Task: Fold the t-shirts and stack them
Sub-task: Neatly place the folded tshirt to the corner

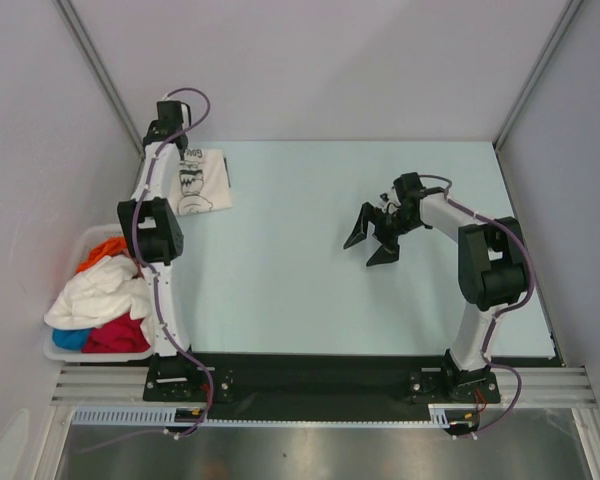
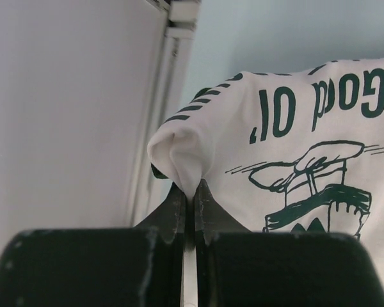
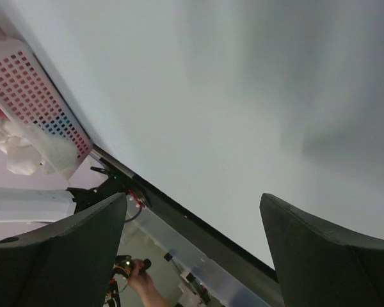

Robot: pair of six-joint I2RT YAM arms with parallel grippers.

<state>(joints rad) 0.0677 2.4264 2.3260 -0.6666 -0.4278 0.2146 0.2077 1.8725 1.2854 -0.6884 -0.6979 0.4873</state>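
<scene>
Next, I let go of the cream-white t-shirt's fold with my left gripper at the table's far corner (image 1: 157, 147) beside the metal post.
A folded cream-white t-shirt (image 1: 204, 182) with dark green print lies at the far left of the table. My left gripper (image 1: 183, 152) is at its far left corner. In the left wrist view the left gripper (image 2: 191, 195) is shut on a pinched-up fold of this t-shirt (image 2: 288, 141), the cloth puckered just above the tips. My right gripper (image 1: 371, 243) hovers open over the middle right of the table with nothing between its fingers (image 3: 64, 249). More t-shirts fill the basket: orange (image 1: 104, 249), white (image 1: 100, 294), blue (image 1: 70, 338) and red (image 1: 120, 334).
The white plastic basket (image 1: 64, 350) stands off the table's left edge beside the left arm; its perforated wall (image 3: 35, 105) shows in the right wrist view. Grey walls and a metal post (image 2: 169, 83) close in behind the shirt. The black rail (image 1: 310, 375) runs along the near edge.
</scene>
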